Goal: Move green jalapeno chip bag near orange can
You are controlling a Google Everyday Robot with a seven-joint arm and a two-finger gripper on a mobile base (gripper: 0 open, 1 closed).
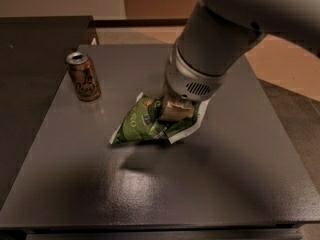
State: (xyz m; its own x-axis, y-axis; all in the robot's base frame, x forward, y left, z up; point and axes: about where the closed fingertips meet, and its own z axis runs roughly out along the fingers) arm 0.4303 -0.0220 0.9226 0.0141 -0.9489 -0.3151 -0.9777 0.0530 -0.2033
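Note:
The green jalapeno chip bag will go down from my gripper on the table [123,94] beside the orange can, toward my arm.
The green jalapeno chip bag [142,125] is crinkly green foil with white edges, near the middle of the dark table [240,174]. My gripper [175,111] comes down from the upper right and is shut on the bag's right half; the bag looks slightly raised, with a shadow beneath it. The orange can [83,76] stands upright at the table's left, a short way to the left of the bag and apart from it.
My large grey arm [220,44] covers the table's back right part and hides what stands behind it. A second dark surface [30,59] adjoins the table on the left. Tan floor [295,74] lies to the right.

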